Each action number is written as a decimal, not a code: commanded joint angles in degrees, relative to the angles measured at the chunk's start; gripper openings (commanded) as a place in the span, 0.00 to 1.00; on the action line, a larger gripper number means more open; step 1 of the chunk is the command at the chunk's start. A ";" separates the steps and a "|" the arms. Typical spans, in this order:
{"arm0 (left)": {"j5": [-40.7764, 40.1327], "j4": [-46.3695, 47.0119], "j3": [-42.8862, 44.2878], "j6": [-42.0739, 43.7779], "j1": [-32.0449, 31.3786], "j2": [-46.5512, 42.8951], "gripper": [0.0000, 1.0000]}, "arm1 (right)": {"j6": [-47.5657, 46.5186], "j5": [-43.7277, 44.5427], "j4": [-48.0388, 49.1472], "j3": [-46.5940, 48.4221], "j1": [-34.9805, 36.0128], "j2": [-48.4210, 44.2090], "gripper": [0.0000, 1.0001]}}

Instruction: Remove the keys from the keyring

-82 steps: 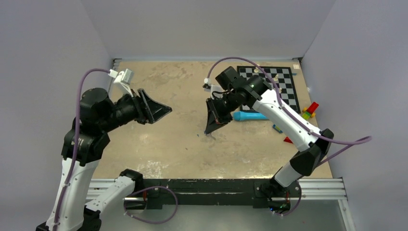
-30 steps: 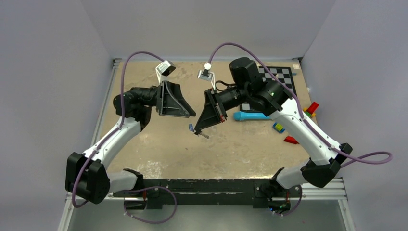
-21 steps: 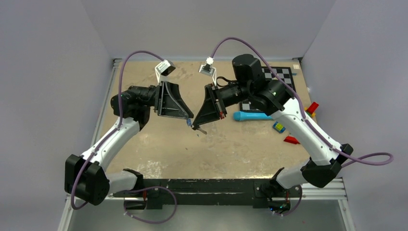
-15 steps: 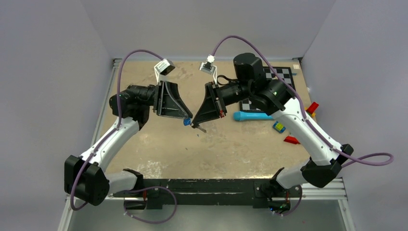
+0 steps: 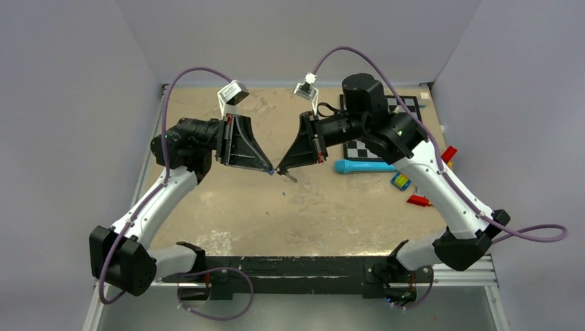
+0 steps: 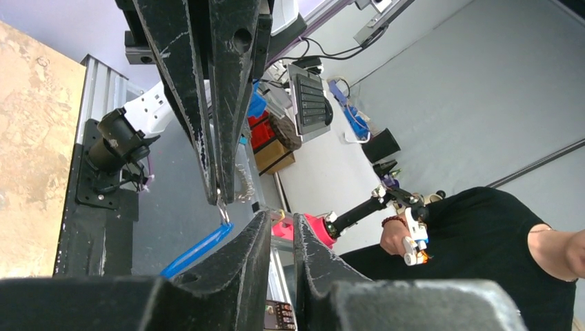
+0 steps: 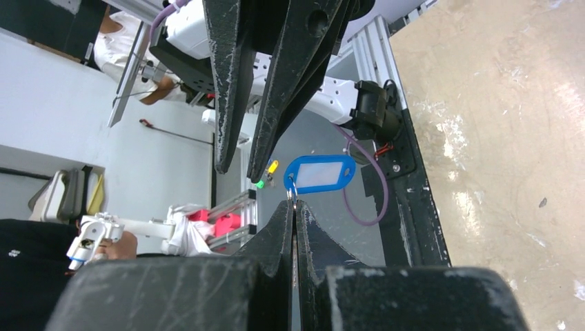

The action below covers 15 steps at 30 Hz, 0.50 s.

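Observation:
The blue tag and keyring are lying outside my left gripper's fingers, so next my left gripper opens wider and grabs the keyring (image 6: 223,212) beside my right gripper's fingers.
Above the middle of the table my two grippers meet tip to tip. My right gripper (image 5: 278,172) is shut on the small metal keyring (image 7: 292,193). The bright blue oval tag (image 7: 319,173) hangs off that ring just past the tips. A thin grey key (image 5: 291,178) sticks out below the right gripper in the top view. My left gripper (image 6: 281,216) shows a narrow gap with nothing between its fingers. In the left wrist view the blue tag (image 6: 196,249) lies edge-on outside the left finger, not in the gap.
A long light-blue tube-shaped tool (image 5: 359,166) lies right of the grippers. Behind it is a chessboard (image 5: 407,114). A small blue-and-yellow block (image 5: 399,182) and red pieces (image 5: 416,201) sit near the table's right edge.
The left arm swung in from the left until its tips reached the tag. Its jaws narrowed on the way. The right gripper rose a lot and stayed shut on the ring.

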 commanded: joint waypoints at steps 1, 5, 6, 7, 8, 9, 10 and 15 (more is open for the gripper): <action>0.28 8.93 3.12 -1.52 -0.15 -1.27 0.19 | 0.73 0.96 2.43 -0.25 -0.45 -2.76 0.00; -3.86 2.62 4.78 3.46 1.14 -1.93 0.31 | -2.03 2.49 -2.65 0.46 -0.40 -2.20 0.00; -4.73 -1.26 5.23 6.00 1.21 -2.23 0.38 | -2.85 3.14 -4.06 0.58 -0.43 -2.09 0.00; -5.34 -3.45 5.50 8.79 1.22 -2.65 0.42 | -3.80 3.77 -5.32 0.79 -0.42 -2.05 0.00; -6.01 -10.31 5.55 13.12 1.26 -3.35 0.46 | -4.81 4.40 -6.90 1.10 -0.44 -1.75 0.00; -6.64 -18.07 5.48 18.33 1.18 -4.62 0.49 | -5.96 5.05 -8.93 1.74 -0.39 -1.34 0.00; -7.48 -27.41 5.65 26.23 1.16 -6.39 0.51 | -7.34 5.60 -10.66 2.41 -0.44 -1.06 0.00; -21.39 -95.22 19.13 75.09 0.45 -11.47 0.58 | -11.40 7.63 -15.42 4.66 -0.44 -0.49 0.00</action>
